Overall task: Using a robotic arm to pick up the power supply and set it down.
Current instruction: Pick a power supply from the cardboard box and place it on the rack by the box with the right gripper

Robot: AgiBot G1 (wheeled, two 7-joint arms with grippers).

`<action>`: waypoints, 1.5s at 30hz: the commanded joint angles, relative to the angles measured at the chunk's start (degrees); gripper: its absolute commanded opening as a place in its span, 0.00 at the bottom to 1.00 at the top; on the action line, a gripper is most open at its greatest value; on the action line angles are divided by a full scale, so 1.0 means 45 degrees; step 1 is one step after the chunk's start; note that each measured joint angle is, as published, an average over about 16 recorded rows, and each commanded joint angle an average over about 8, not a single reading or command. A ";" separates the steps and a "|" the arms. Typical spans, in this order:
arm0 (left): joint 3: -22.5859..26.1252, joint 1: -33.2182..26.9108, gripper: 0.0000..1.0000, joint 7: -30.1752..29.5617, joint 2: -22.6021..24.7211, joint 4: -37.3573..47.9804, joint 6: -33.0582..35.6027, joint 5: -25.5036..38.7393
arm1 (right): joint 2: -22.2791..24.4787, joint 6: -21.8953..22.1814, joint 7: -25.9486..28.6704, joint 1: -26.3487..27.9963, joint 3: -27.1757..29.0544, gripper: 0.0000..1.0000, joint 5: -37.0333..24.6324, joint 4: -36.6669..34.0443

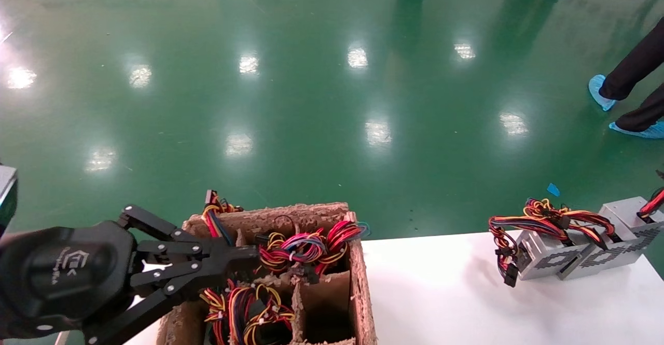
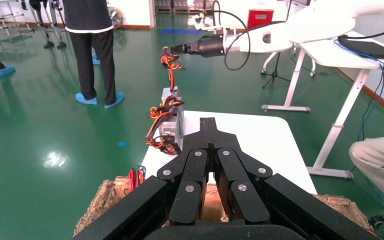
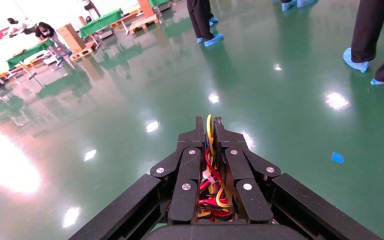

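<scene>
I will use my right gripper to set the power supply down on the white table's end point(image 1: 641, 233), against the other power supply.
Two silver-grey power supplies lie side by side at the right end of the white table point(image 1: 441, 293). From the right-hand power supply point(image 1: 625, 220) a red and yellow wire bundle point(image 1: 654, 202) rises to the picture's right edge. My right gripper point(image 3: 206, 125) is shut on that wire bundle point(image 3: 209, 165); the left wrist view shows this right gripper point(image 2: 169, 50) above the power supply point(image 2: 172, 125) with the wires taut below it. My left gripper point(image 1: 249, 254) is shut and holds nothing; it hovers over the cardboard box point(image 1: 358, 283).
The other power supply point(image 1: 544, 257) touches the held one. The divided cardboard box holds several more coloured wire bundles point(image 1: 306, 246). People in blue shoe covers point(image 1: 602, 93) stand on the green floor beyond the table. A white desk point(image 2: 340, 50) stands farther off.
</scene>
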 commanded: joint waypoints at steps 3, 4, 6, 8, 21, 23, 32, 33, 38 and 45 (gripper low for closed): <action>0.0001 0.0000 0.00 0.0000 0.0000 0.0000 0.0000 0.0000 | 0.0047 -0.0178 0.0183 -0.0164 0.0001 0.00 0.0010 -0.0056; 0.0001 0.0000 0.00 0.0000 0.0000 0.0000 0.0000 -0.0001 | 0.0052 -0.0214 0.0242 -0.0224 0.0006 0.00 0.0020 -0.0074; 0.0001 0.0000 0.00 0.0001 0.0000 0.0000 0.0000 -0.0001 | 0.0062 -0.0290 0.0343 -0.0339 0.0019 0.00 0.0045 -0.0104; 0.0002 0.0000 0.00 0.0001 -0.0001 0.0000 -0.0001 -0.0001 | 0.0073 -0.0363 0.0421 -0.0441 0.0033 0.00 0.0069 -0.0129; 0.0004 -0.0001 0.00 0.0002 -0.0001 0.0000 -0.0001 -0.0002 | 0.0045 -0.0494 0.0784 -0.0559 0.0028 0.00 0.0074 -0.0056; 0.0004 -0.0001 0.00 0.0002 -0.0002 0.0000 -0.0002 -0.0003 | 0.0032 -0.0489 0.0814 -0.0530 0.0020 0.00 0.0063 -0.0025; 0.0006 -0.0001 0.00 0.0003 -0.0002 0.0000 -0.0002 -0.0004 | 0.0068 -0.0496 0.0971 -0.0472 -0.0013 0.00 0.0022 0.0080; 0.0006 -0.0002 0.00 0.0003 -0.0002 0.0000 -0.0002 -0.0004 | 0.0075 -0.0495 0.0988 -0.0472 -0.0020 0.00 0.0014 0.0089; 0.0007 -0.0002 0.00 0.0003 -0.0002 0.0000 -0.0003 -0.0004 | 0.0108 -0.0447 0.1078 -0.0509 -0.0060 0.27 -0.0038 0.0108; 0.0008 -0.0002 0.00 0.0004 -0.0003 0.0000 -0.0003 -0.0005 | 0.0184 -0.0312 0.1026 -0.0570 -0.0166 1.00 -0.0188 0.0084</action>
